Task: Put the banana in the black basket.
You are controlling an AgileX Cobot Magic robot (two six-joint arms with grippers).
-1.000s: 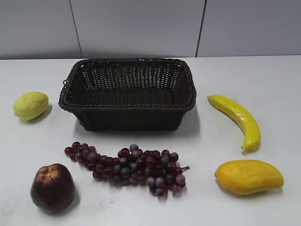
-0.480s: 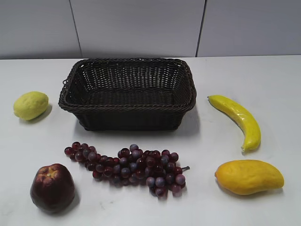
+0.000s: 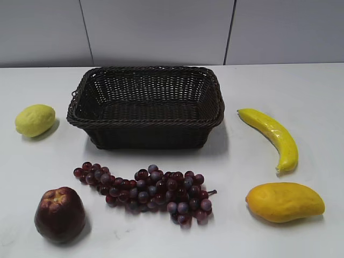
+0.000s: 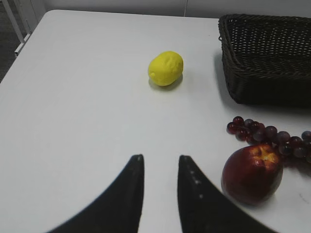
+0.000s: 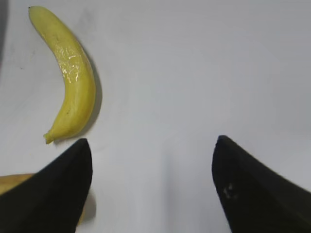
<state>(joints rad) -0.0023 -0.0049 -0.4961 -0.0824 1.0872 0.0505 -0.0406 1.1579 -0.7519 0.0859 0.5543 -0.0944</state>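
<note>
The robot's right gripper needs to close across the banana's thick part (image 3: pixel 282 141) (image 5: pixel 82 90), a little past its middle on the side toward the mango.
The banana (image 3: pixel 274 137) lies on the white table to the right of the black basket (image 3: pixel 146 105), which is empty. In the right wrist view the banana (image 5: pixel 73 80) lies at the upper left. My right gripper (image 5: pixel 153 141) is open wide and empty above bare table, to the right of the banana. My left gripper (image 4: pixel 160 158) is open with a narrow gap and empty, above bare table left of the apple. Neither gripper shows in the exterior view. A corner of the basket (image 4: pixel 265 58) shows at the upper right of the left wrist view.
A lemon (image 3: pixel 35 120) lies left of the basket. A bunch of purple grapes (image 3: pixel 145 191) lies in front of it. A dark red apple (image 3: pixel 59 214) stands at the front left and a mango (image 3: pixel 285 201) at the front right.
</note>
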